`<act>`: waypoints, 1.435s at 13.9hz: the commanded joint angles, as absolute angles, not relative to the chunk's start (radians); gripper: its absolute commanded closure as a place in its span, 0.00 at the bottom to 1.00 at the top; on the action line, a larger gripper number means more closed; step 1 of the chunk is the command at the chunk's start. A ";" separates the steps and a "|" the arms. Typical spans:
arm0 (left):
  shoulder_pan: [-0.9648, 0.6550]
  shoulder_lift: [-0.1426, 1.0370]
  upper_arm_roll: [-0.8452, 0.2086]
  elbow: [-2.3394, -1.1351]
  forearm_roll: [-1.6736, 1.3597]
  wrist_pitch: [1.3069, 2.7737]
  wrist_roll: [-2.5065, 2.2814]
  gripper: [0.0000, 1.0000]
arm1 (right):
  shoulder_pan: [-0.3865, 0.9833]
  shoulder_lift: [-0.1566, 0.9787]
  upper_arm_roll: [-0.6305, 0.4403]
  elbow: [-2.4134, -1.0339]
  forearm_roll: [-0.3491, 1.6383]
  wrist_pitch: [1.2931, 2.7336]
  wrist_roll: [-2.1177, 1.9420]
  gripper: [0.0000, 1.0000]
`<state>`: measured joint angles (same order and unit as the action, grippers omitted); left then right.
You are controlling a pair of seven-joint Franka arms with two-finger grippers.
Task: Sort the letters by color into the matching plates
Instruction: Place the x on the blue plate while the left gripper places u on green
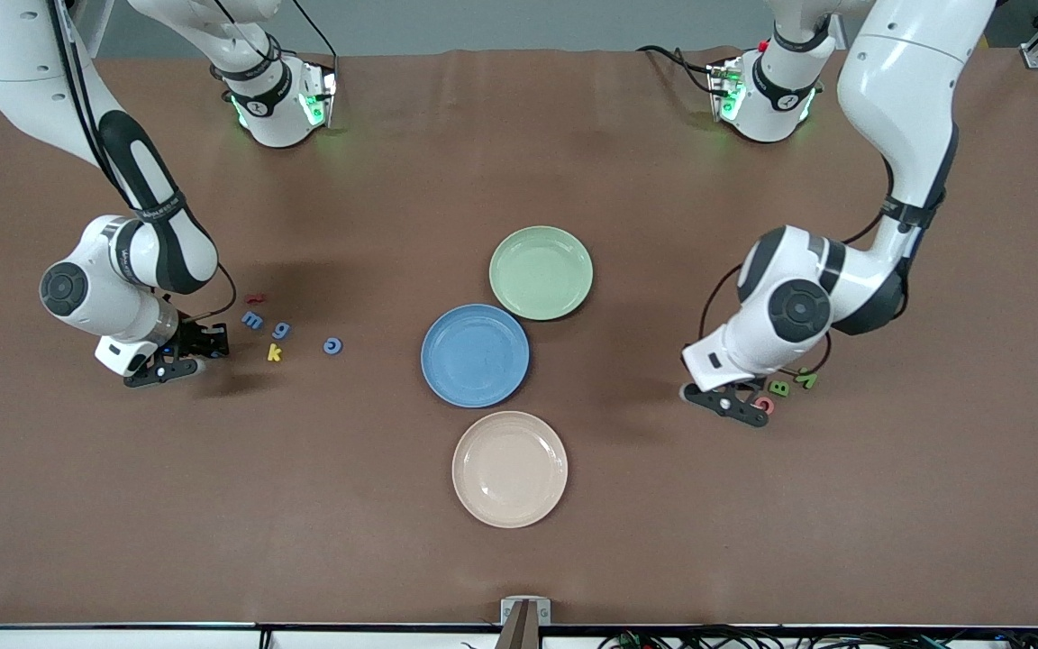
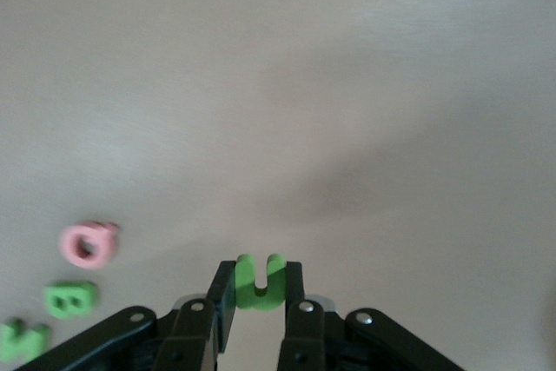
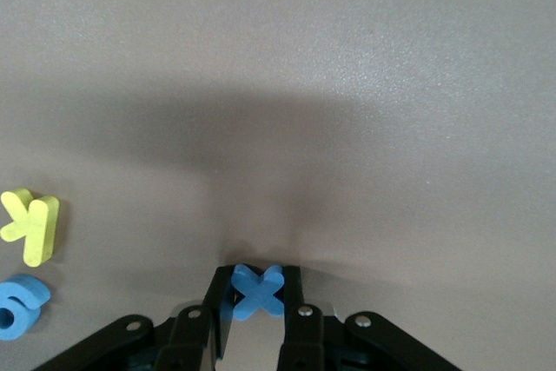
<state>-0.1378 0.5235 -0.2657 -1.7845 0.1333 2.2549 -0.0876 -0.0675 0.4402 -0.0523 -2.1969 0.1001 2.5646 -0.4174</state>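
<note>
Next, I release the blue X from my right gripper on the blue plate (image 1: 444, 369), between its middle and the plate's edge nearest the blue e.
My left gripper (image 2: 260, 277) is shut on a green U-shaped letter (image 2: 260, 288), raised above the table beside a green B (image 1: 779, 388) and another green letter (image 1: 806, 379) at the left arm's end. My right gripper (image 3: 258, 286) is shut on a blue X letter (image 3: 258, 294), low at the table by a blue m (image 1: 252, 320), a blue g (image 1: 281, 330) and a blue e (image 1: 332, 345). The pale green plate (image 1: 541, 272) and the blue plate (image 1: 475, 355) lie mid-table, both bare. In the front view the held letters are hidden under the grippers.
A cream plate (image 1: 509, 469) lies nearer to the front camera than the blue plate. A red letter (image 1: 255, 298) and a yellow k (image 1: 274, 352) lie among the blue letters. A pink letter (image 1: 763, 405) lies by the left gripper (image 1: 735, 401).
</note>
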 commanded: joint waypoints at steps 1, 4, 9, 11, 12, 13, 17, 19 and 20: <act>-0.140 0.505 -0.331 -1.809 0.152 2.232 -0.236 0.99 | -0.064 0.428 -0.048 -2.180 0.107 2.504 -0.387 1.00; -0.213 0.506 -0.348 -1.810 0.152 2.230 -0.342 0.99 | -0.035 0.388 -0.046 -2.073 0.109 2.294 -0.295 1.00; -0.360 0.508 -0.353 -1.836 0.152 2.229 -0.647 0.99 | 0.151 0.380 -0.044 -1.948 0.118 2.178 0.096 1.00; -0.429 0.514 -0.354 -1.836 0.152 2.229 -0.785 0.98 | 0.253 0.396 -0.044 -1.890 0.120 2.184 0.283 1.00; -0.446 0.518 -0.354 -1.839 0.152 2.229 -0.819 0.95 | 0.303 0.419 -0.044 -1.858 0.120 2.184 0.378 1.00; -0.455 0.520 -0.354 -1.844 0.152 2.229 -0.830 0.95 | 0.355 0.443 -0.044 -1.829 0.120 2.187 0.472 1.00; -0.526 0.551 -0.354 -1.852 0.150 2.246 -0.961 0.89 | 0.501 0.549 -0.046 -1.708 0.118 2.191 0.730 1.00; -0.554 0.558 -0.354 -1.853 0.149 2.256 -1.040 0.76 | 0.550 0.610 -0.048 -1.652 0.111 2.200 0.826 1.00; -0.566 0.563 -0.354 -1.855 0.149 2.256 -1.076 0.53 | 0.569 0.639 -0.048 -1.625 0.107 2.204 0.869 1.00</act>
<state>-0.5425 0.5588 -0.3568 -1.8532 0.1340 2.2464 -1.0034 0.5357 0.5627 -0.0330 -1.7121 0.1112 2.2083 0.7909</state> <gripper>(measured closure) 0.731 0.722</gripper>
